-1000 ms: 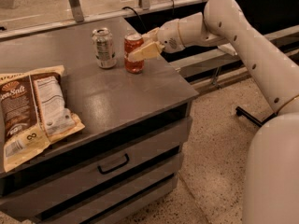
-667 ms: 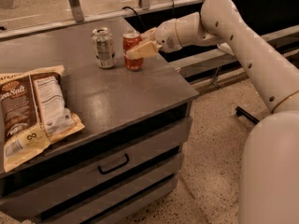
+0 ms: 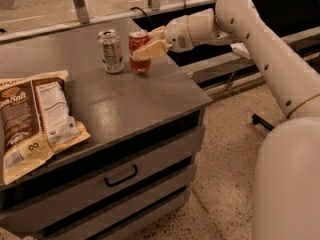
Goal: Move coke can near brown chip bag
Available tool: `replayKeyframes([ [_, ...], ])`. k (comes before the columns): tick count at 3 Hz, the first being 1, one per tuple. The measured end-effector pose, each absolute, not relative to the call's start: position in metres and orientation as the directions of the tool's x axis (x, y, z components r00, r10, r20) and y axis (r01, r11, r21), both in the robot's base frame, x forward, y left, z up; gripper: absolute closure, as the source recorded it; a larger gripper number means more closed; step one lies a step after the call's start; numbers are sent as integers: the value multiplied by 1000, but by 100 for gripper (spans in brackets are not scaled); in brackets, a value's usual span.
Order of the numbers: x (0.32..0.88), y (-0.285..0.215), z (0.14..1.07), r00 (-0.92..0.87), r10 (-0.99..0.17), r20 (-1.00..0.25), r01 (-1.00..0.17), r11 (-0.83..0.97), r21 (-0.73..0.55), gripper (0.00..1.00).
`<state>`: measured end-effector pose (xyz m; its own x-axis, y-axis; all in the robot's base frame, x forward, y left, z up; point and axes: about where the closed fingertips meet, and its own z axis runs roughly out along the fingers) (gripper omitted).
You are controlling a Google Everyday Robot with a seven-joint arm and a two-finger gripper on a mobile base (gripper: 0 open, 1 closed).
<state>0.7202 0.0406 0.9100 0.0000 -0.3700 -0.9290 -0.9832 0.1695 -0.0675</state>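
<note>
My gripper is going to place the coke can, now at the back of the cabinet top. It will let go of the can close beside the brown chip bag (image 3: pixel 86 106), on the bag's edge facing the silver-grey can.
The coke can (image 3: pixel 138 63), red with a silver top, is at the back of the grey cabinet top (image 3: pixel 130 104), right beside a silver-grey can (image 3: pixel 111 51). My gripper (image 3: pixel 141 48) reaches in from the right and is shut on the coke can, with one tan finger (image 3: pixel 148 49) across its front and the other hidden behind it. The can's base is at or just above the surface. The brown chip bag (image 3: pixel 35 124) lies flat at the front left of the top, well away from the can.
The cabinet's right edge runs just right of the coke can, with drawers (image 3: pixel 120 176) below the front edge. My white arm (image 3: pixel 260 44) spans the right side above a speckled floor. A railing and a shelf stand behind the cabinet.
The coke can and my gripper have shifted slightly left and up in the view, closer to the silver-grey can. The chip bag and silver-grey can have not moved.
</note>
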Motion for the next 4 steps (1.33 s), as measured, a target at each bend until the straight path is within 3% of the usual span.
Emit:
replayKeyframes([
  [2,640,64,954,61,-347,-936,-998,-16,-59,100],
  [4,628,84,939,96,-329,-939,-992,-107,-64,100],
])
